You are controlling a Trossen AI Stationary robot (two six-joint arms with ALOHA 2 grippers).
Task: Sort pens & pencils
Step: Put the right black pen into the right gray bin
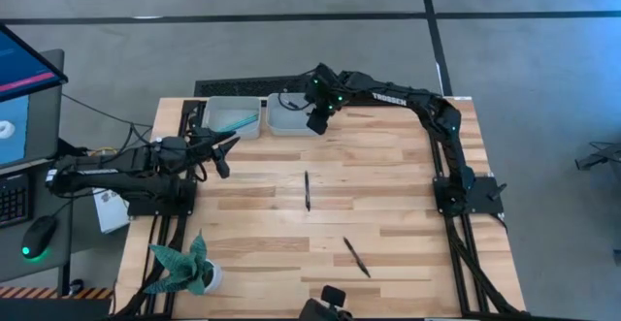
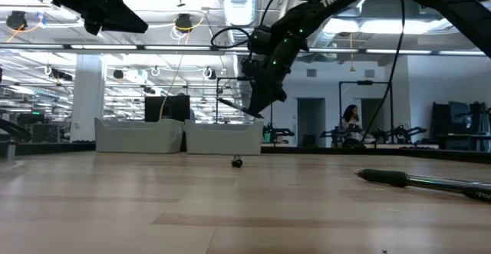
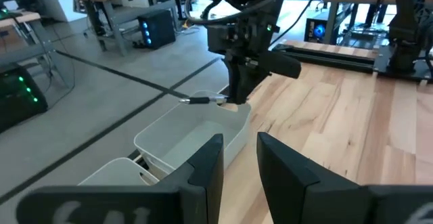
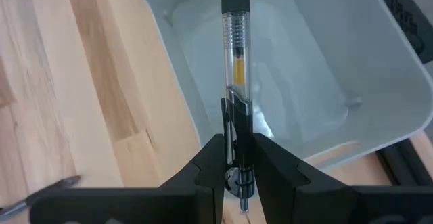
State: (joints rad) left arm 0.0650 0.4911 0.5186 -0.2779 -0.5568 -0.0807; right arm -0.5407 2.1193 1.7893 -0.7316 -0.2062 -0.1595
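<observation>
Next, my right gripper lets go of the black pen above the bottom of the empty grey bin (image 1: 289, 121) (image 4: 254, 80) beside the bin of teal sticks.
My right gripper (image 1: 316, 119) hovers over the right-hand grey bin (image 1: 289, 119) at the table's far edge, shut on a black pen (image 4: 235, 82) with a clear barrel. Teal sticks (image 1: 239, 122) lie in the left-hand grey bin (image 1: 231, 115). Two black pens lie flat on the wood, one mid-table (image 1: 308, 190) and one nearer the near edge (image 1: 355, 256). My left gripper (image 3: 237, 163) is open, off the table near the left edge (image 1: 223, 152), touching nothing. My right gripper pinches the black pen at its clip end (image 4: 236, 126) between its two fingers (image 4: 210, 163). The fingers come from above and lie across it. The pen is lifted clear and sticks out roughly level (image 3: 203, 100) over the bin, toward the table's left.
A teal spiky potted plant (image 1: 189, 268) stands at the near left corner. A small dark camera mount (image 1: 333, 297) sits at the near edge. The two bins (image 2: 176, 136) line the far edge. A person (image 2: 350, 123) stands far off in the room.
</observation>
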